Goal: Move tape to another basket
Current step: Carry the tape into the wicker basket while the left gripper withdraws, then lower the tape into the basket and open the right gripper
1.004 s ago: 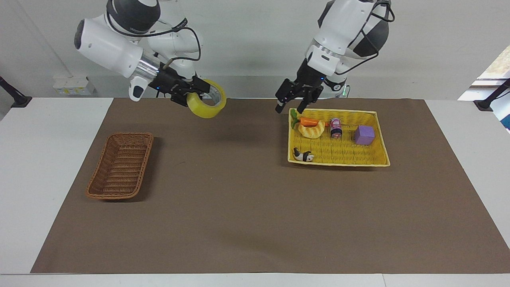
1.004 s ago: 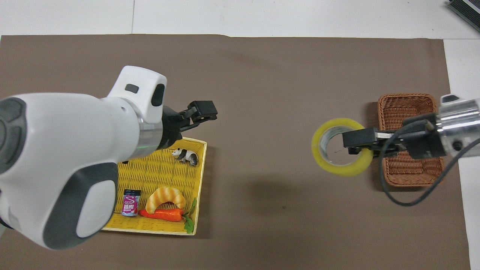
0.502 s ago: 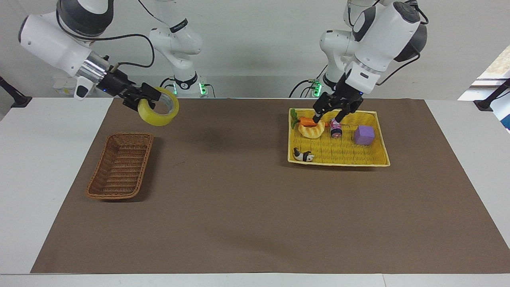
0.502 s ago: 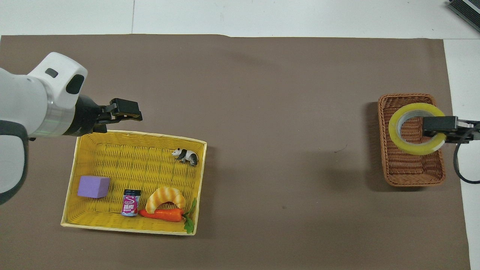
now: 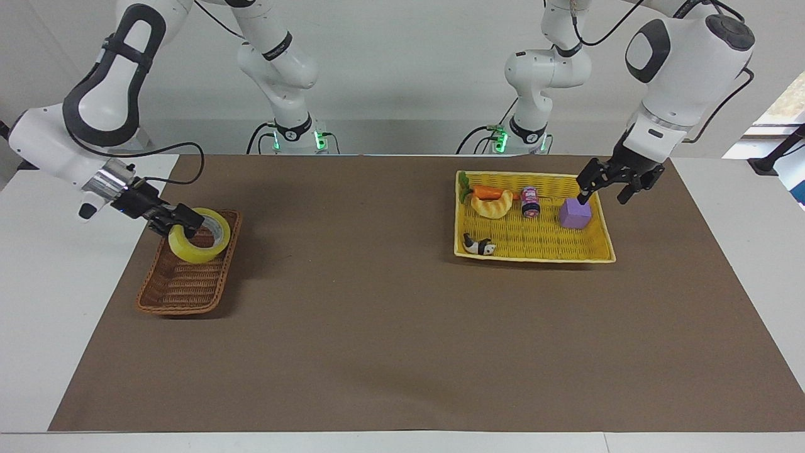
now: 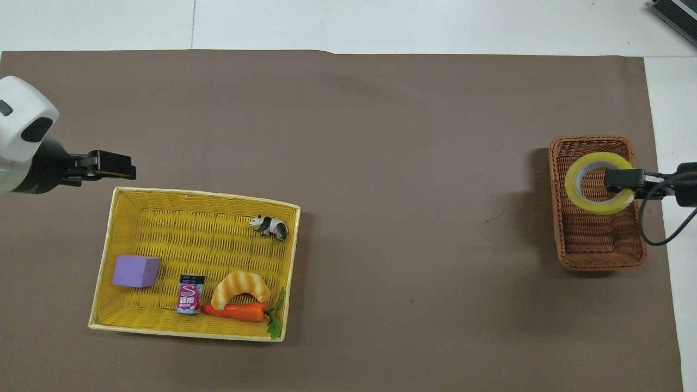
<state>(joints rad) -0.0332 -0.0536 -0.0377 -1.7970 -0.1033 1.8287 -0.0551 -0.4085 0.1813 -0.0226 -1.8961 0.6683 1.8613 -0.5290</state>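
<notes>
My right gripper is to let go of the tape on the middle of the brown wicker basket's bottom (image 6: pixel 593 203).
The tape (image 5: pixel 196 246), a yellowish roll, hangs in my right gripper (image 5: pixel 188 221), which is shut on its rim. It is held low over the brown wicker basket (image 5: pixel 179 308) at the right arm's end of the table. The tape does not yet touch the basket floor. In the overhead view the tape (image 6: pixel 573 185) overlaps the basket (image 6: pixel 599 265), with the right gripper (image 6: pixel 621 178) across its ring. My left gripper (image 5: pixel 605 196) is open and empty, held high just off the long edge of the yellow basket on the panda's side; it also shows in the overhead view (image 6: pixel 111 166).
The yellow flat basket (image 5: pixel 534 255) holds a purple cube (image 5: pixel 575 212), a small can (image 5: pixel 530 202), a croissant toy (image 5: pixel 492 205), a carrot (image 5: pixel 487 191) and a panda figure (image 5: pixel 479 245). A brown mat (image 5: pixel 377 327) covers the table.
My right gripper has carried the tape from over the mat's middle to the brown basket and lowered it. My left gripper has swung along the yellow basket's long edge on the panda's side, towards the purple cube's end.
</notes>
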